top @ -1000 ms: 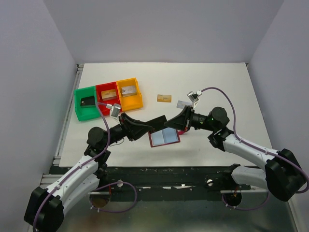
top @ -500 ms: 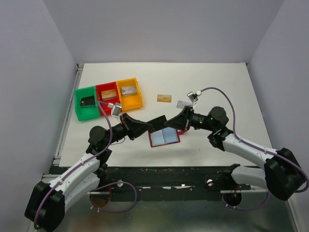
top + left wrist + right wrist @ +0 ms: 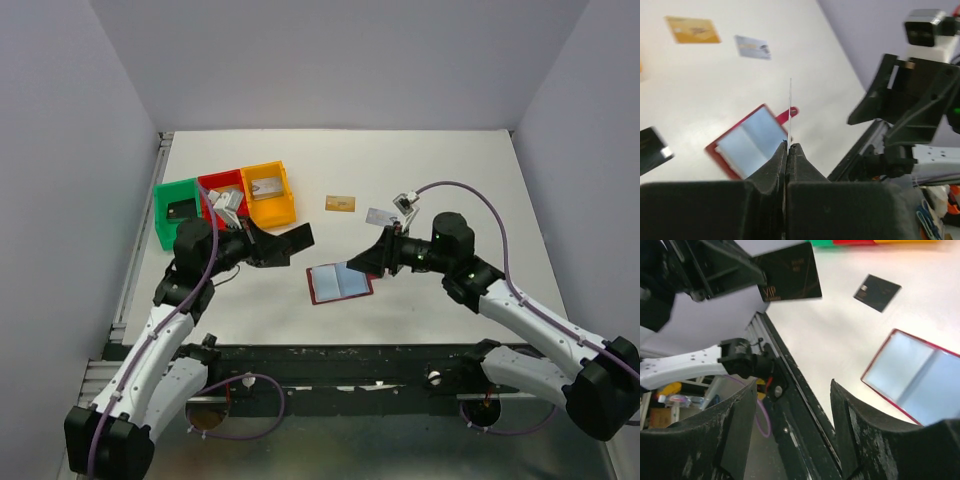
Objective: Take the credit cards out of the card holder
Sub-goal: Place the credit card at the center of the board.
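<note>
The black credit card, now held in the air beside the holder, will be set down by my left gripper on the table (image 3: 278,279) just in front of the other black card.
The maroon card holder (image 3: 340,282) lies open on the table, its light blue pockets (image 3: 752,142) facing up. My left gripper (image 3: 272,246) is shut on a black credit card (image 3: 298,237), held in the air left of the holder. That card shows edge-on (image 3: 790,107) in the left wrist view and face-on (image 3: 790,276) in the right wrist view. My right gripper (image 3: 364,262) hangs open and empty over the holder's right end (image 3: 920,375). A gold card (image 3: 341,203), a silver card (image 3: 380,215) and another black card (image 3: 877,292) lie on the table.
Green (image 3: 166,225), red (image 3: 207,182) and yellow (image 3: 283,205) trays stand in a row at the back left, behind my left arm, each with something in it. The table's front edge and black frame (image 3: 790,390) run well in front of my right gripper.
Both grippers held the black card above the holder. The right gripper has opened and let go. The left arm has swung back left towards the trays with the card.
</note>
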